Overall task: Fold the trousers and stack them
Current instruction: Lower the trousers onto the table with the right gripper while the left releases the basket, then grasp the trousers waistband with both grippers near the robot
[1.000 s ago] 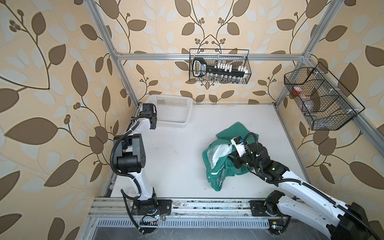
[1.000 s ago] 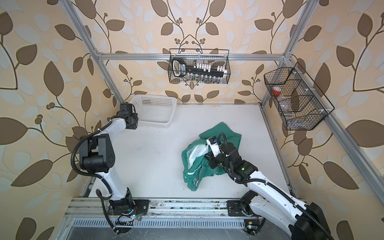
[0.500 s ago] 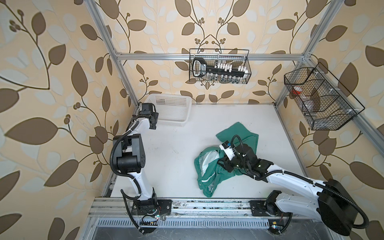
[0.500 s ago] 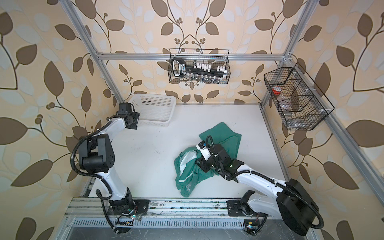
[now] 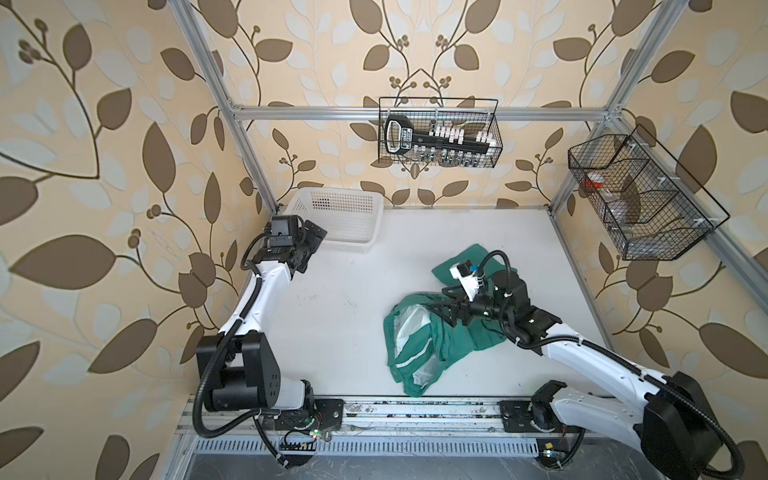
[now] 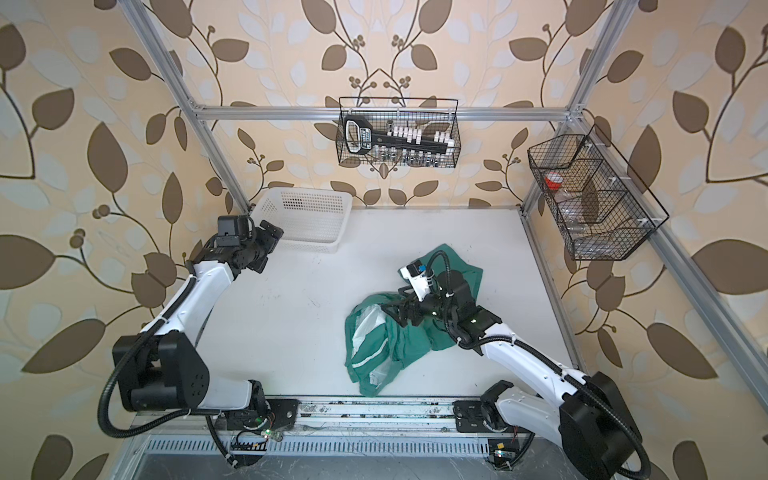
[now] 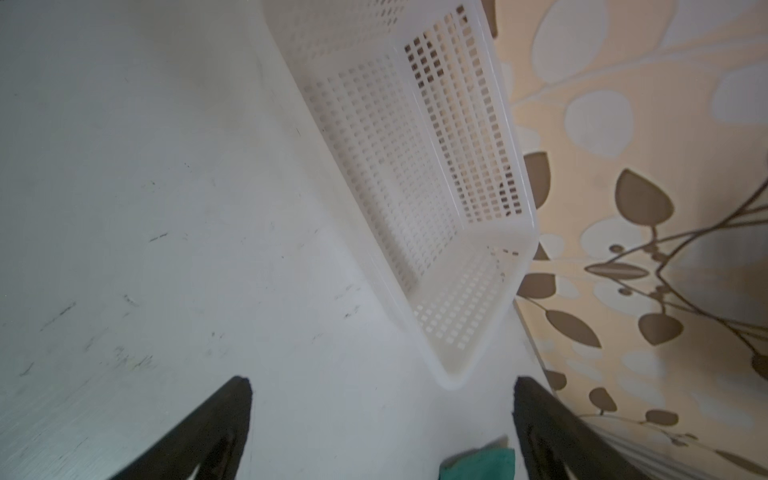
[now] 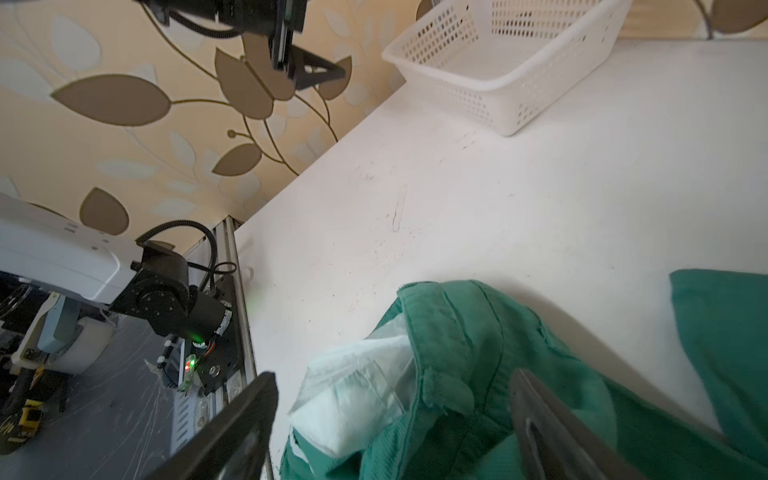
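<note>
The trousers' waistband is bunched open around the pocket lining, so next my right gripper takes its upper edge [image 5: 437, 342] and my left gripper its far corner before folding.
The trousers [image 5: 453, 349] [image 6: 399, 345] lie crumpled on the white table, right of centre, teal-green with whitish pocket lining [image 8: 361, 395] turned out. My right gripper [image 5: 442, 301] [image 6: 395, 301] [image 8: 392, 374] hovers over their upper bunch [image 8: 478, 332], open, its fingers either side of a raised fold and gripping nothing. My left gripper [image 5: 311, 239] [image 6: 270, 239] [image 7: 382, 380] stands open at the back left, just in front of the white basket's near corner [image 7: 451, 374], holding nothing. A small blurred teal patch [image 7: 478, 461] shows low between its fingers; I cannot tell what it is.
The white perforated basket [image 5: 336, 216] [image 6: 303, 220] [image 8: 498, 70] sits in the back left corner against the wall. Black wire baskets hang on the back wall [image 5: 438, 133] and the right wall [image 5: 636, 199]. A metal rail [image 5: 415, 409] runs along the front edge.
Both grippers have opened. The right one dragged the trousers a little left and forward, then let go of them. The left arm has stayed by the basket.
</note>
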You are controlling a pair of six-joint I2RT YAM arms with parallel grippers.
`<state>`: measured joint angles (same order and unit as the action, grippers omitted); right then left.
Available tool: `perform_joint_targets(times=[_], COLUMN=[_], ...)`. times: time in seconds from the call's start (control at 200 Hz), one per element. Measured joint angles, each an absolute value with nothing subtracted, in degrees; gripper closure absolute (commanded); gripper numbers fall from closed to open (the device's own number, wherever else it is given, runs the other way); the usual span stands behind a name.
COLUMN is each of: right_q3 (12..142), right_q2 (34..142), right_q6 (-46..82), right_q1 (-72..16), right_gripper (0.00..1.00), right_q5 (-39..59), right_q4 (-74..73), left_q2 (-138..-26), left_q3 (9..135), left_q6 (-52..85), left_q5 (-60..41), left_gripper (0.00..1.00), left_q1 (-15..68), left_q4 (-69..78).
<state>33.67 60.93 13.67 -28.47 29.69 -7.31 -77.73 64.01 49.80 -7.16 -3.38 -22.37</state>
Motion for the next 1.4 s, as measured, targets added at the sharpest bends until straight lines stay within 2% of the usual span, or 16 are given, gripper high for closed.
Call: perform_joint_targets(times=[0.125, 0.4, 0.59, 0.715, 0.97, 1.07, 1.3, 1.4], right_q3=[33.87, 33.74, 30.83, 28.05, 27.53, 28.45, 33.26, 34.37], right_q2=[56.62, 49.45, 47.00, 47.09, 47.24, 46.89, 50.00, 54.63], right_q6=[13.50, 16.12, 20.40, 22.61, 23.99, 24.18, 25.26, 26.20], right_q1=[-22.46, -13.23, -18.11, -25.71, -41.08, -46.63, -60.34, -63.24], right_gripper=[0.11, 0.12, 0.11, 0.12, 0.20, 0.28, 0.34, 0.41], right_q5=[29.12, 18.65, 15.40, 13.13, 5.34, 1.21, -6.96, -9.85], right_q4=[-3.05, 13.41, 16.14, 16.27, 15.07, 15.55, 16.03, 16.21], left_q2=[-71.77, -61.63, -63.79, -67.96, -68.31, -66.67, -64.66, -66.24], left_q3=[61.17, 56.21, 56.27, 56.25, 50.35, 47.03, 38.09, 37.28], left_q6=[44.93, 44.31, 48.18, 49.89, 52.31, 52.29, 50.50, 48.75], left_q5=[-8.29, -8.88, -4.54, -2.42, -0.05, 0.60, -3.42, -5.87], left_gripper=[0.01, 0.02, 0.03, 0.03, 0.05, 0.07, 0.17, 0.24], left_q1=[3.62, 25.56, 45.10, 52.14, 54.37, 54.22, 45.60, 42.50], left_q4=[-27.77, -36.88, -37.26, -36.88, -35.40, -35.59, -31.14, -28.49])
